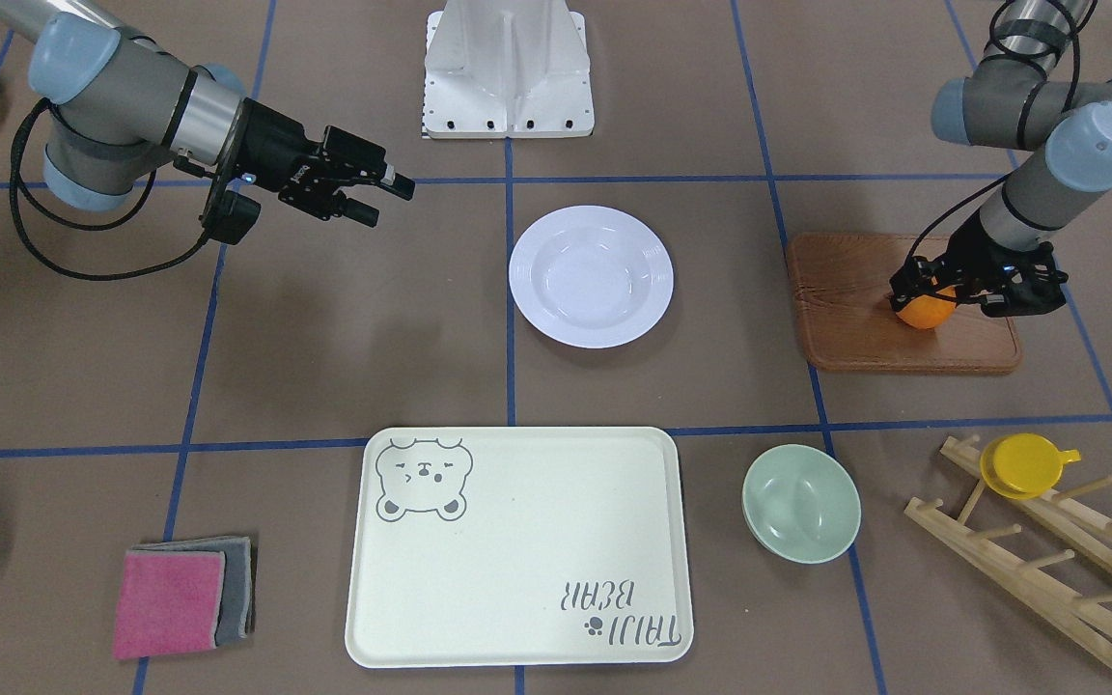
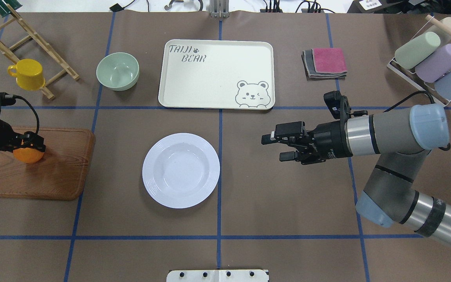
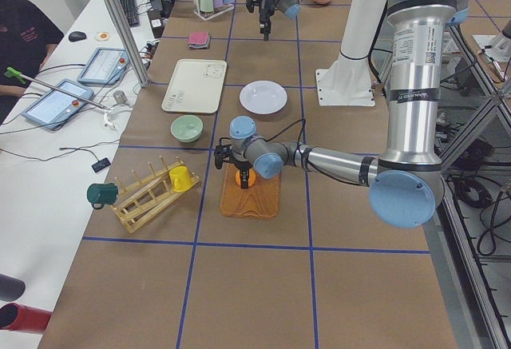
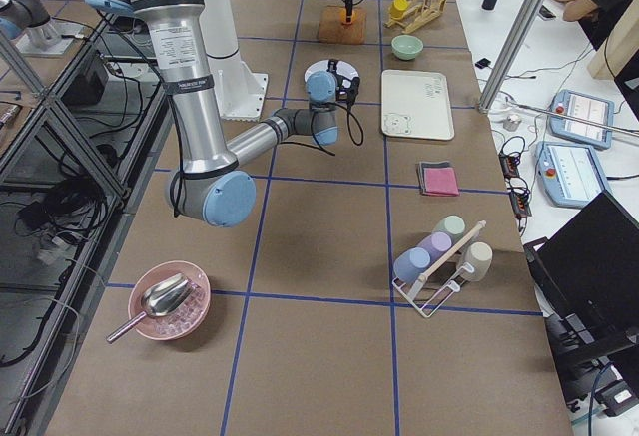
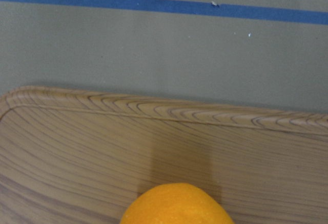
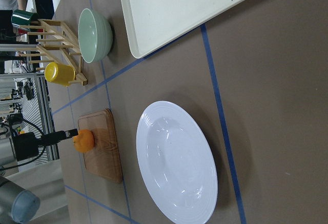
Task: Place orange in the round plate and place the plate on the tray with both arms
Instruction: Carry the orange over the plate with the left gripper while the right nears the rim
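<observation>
My left gripper needs to let go of the orange in the white round plate's hollow [image 1: 619, 277], on the side toward the brown wooden board.
The orange [image 2: 27, 156] rests at the left part of a brown wooden board [image 2: 57, 172], and my left gripper [image 2: 28, 144] comes down on it from above, shut on its sides. In the left wrist view the orange [image 5: 177, 206] fills the bottom edge, with board grain behind it. I cannot tell whether it is lifted off the board. The white round plate [image 2: 181, 170] lies empty at the table's middle. My right gripper [image 2: 275, 148] hovers open and empty to the plate's right, pointing at it. The cream tray [image 2: 210, 78] with the bear face lies beyond the plate, empty.
A pale green bowl [image 2: 117, 71] stands left of the tray. A yellow cup [image 2: 26, 74] hangs on a wooden rack [image 2: 22, 35] at the far left. Folded pink and grey cloths [image 2: 324, 62] lie right of the tray, and a rack of tumblers [image 2: 429, 58] stands far right.
</observation>
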You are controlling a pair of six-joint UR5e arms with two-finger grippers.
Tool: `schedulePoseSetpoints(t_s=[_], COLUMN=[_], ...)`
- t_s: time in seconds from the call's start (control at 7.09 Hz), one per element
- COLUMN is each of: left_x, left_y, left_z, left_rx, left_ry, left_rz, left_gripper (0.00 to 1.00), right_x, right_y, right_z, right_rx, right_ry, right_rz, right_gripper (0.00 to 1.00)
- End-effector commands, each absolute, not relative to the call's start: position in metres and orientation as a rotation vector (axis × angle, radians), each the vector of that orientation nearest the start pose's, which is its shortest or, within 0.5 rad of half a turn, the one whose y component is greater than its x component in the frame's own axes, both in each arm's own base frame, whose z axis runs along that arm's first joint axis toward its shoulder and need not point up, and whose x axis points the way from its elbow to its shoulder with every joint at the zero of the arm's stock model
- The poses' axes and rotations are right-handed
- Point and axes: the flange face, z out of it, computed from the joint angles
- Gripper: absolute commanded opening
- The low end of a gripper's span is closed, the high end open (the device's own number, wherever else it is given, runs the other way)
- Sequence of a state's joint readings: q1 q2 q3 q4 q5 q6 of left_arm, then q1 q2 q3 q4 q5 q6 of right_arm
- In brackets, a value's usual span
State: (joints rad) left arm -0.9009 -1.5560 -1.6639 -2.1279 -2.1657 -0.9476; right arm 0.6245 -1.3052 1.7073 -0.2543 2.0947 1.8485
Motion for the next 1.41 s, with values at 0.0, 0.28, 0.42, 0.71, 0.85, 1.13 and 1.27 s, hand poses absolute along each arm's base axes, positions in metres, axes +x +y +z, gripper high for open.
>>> schedulePoseSetpoints(t_s=[0.0,0.28,0.42,0.71,0.85,1.13,1.27], left_x=[0.267,0.285,0.311,0.391,0.419,0.479,0.501], left_y=[-0.454,-0.475,-0.485,-0.46,-0.447,-0.413,-0.412], left_z=[0.537,0.422,0.361,0.304,0.279,0.261,0.254], left_rx=[-0.011,-0.041,-0.061,-0.05,-0.062,-0.036,-0.057], left_ry=[0.882,0.897,0.937,0.934,0.938,0.918,0.915], left_rz=[-0.057,-0.113,-0.175,-0.194,-0.197,-0.222,-0.237], left_gripper=[0.76,0.76,0.76,0.76,0.76,0.76,0.77], right_x=[-0.414,-0.469,-0.492,-0.509,-0.512,-0.524,-0.531], right_y=[-0.372,-0.343,-0.339,-0.343,-0.344,-0.35,-0.352], right_z=[0.306,0.314,0.321,0.332,0.328,0.33,0.322], right_rx=[-0.026,0.007,0.002,0.012,0.028,0.039,0.045], right_ry=[-1.766,-1.858,-1.835,-1.796,-1.795,-1.783,-1.783], right_rz=[0.269,0.31,0.321,0.329,0.318,0.329,0.336], right_gripper=[1.0,1.0,1.0,1.0,1.0,0.99,0.99])
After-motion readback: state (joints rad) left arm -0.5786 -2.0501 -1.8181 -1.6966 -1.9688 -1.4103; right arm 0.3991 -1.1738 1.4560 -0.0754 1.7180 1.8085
